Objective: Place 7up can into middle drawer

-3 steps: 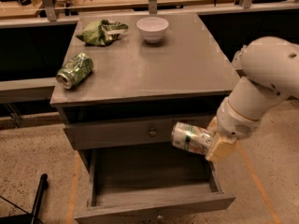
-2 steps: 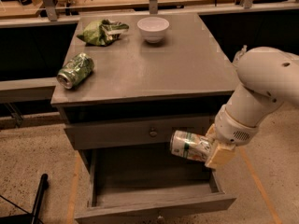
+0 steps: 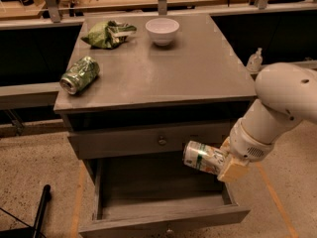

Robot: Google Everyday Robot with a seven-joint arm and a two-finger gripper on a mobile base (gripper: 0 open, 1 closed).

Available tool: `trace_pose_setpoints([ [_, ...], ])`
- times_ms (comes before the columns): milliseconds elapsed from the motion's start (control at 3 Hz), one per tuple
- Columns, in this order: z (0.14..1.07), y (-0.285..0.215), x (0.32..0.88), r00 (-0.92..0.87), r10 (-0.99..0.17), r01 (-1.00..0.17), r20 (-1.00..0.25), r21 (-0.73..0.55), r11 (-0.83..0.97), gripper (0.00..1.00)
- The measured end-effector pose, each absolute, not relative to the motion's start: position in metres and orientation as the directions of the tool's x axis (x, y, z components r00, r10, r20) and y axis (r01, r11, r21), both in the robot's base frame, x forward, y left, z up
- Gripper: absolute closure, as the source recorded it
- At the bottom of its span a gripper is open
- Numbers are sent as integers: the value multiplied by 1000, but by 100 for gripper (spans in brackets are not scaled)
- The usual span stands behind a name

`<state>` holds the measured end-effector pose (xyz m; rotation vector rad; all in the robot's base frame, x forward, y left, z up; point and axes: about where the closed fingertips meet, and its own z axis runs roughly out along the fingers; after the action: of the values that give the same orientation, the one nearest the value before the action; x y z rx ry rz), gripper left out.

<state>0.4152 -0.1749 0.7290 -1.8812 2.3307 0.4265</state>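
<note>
My gripper will let go of the 7up can on the bottom of the drawer, between its middle and the side [image 3: 185, 180] nearest my arm.
The 7up can [image 3: 202, 156], silver-white with green and red marks, lies sideways in my gripper [image 3: 220, 163], its metal top pointing left. The gripper is shut on the can and holds it above the right part of the open middle drawer [image 3: 148, 202], just below the knobbed drawer front [image 3: 161, 141]. The drawer is pulled out, and the part of its grey floor in view is bare. My white arm [image 3: 277, 103] comes in from the right.
On the cabinet top [image 3: 198, 68] lie a dented green can [image 3: 79, 75] at the left, a green crumpled bag [image 3: 106, 33] and a white bowl [image 3: 162, 30] at the back. A black pole [image 3: 39, 209] stands at the lower left floor.
My gripper has moved down and a little left with the can, lowering it from beside the knobbed drawer front toward the open drawer.
</note>
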Motion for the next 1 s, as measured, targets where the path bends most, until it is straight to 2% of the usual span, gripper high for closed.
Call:
trace_pose_setpoints([
  [333,671,-185,393,-281,-911,-958,-302,138,249,100],
  [667,617,-193,397,-269,-876,-960,-401,42,275,100],
  [1000,622,-192,408,-268,-874,-957,-406,10,289,100],
])
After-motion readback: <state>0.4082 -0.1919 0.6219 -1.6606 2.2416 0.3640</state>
